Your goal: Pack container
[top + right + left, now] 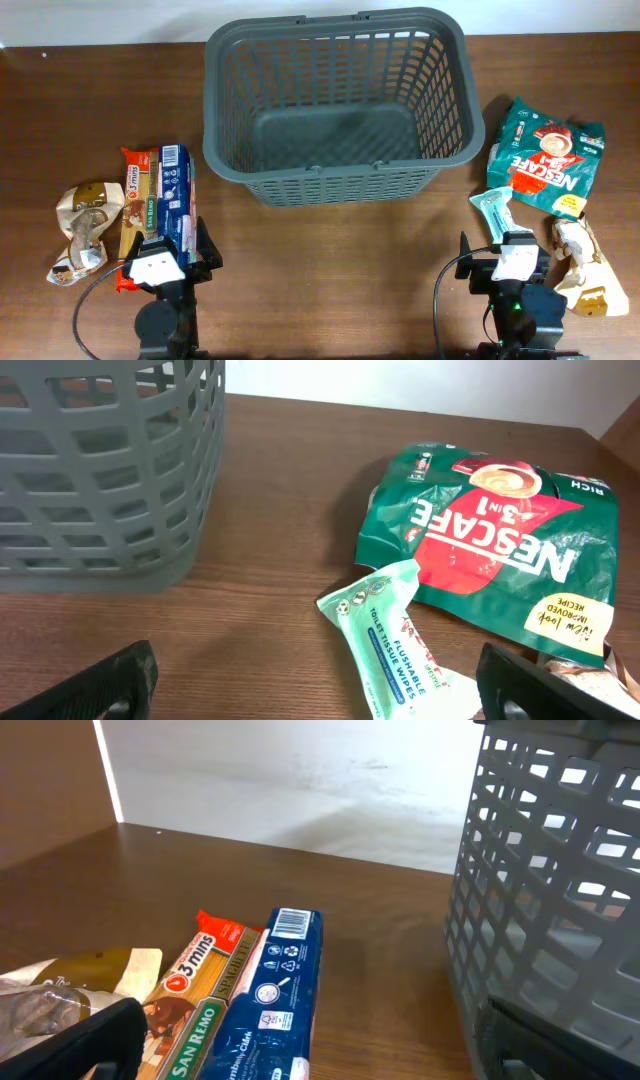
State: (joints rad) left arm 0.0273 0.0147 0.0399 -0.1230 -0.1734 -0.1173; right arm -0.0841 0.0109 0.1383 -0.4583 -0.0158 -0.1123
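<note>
The basket-side edge (518, 131) (408, 491) of the green Nescafe bag, near the bag's far corner beside the cup print, will be gripped by my right gripper.
The dark grey slotted basket (335, 100) stands empty at the back middle of the table; it also shows in the left wrist view (560, 900) and the right wrist view (100, 470). My left gripper (165, 262) is open and empty at the front left, over the near end of a blue packet (265, 1010) and an orange San Remo pasta packet (200, 990). My right gripper (510, 262) is open and empty at the front right, above a pale green wipes packet (395, 640).
A green Nescafe bag (545, 155) lies right of the basket. A beige snack packet (82, 230) lies at the far left, another (585, 265) at the far right. Bare table lies in front of the basket.
</note>
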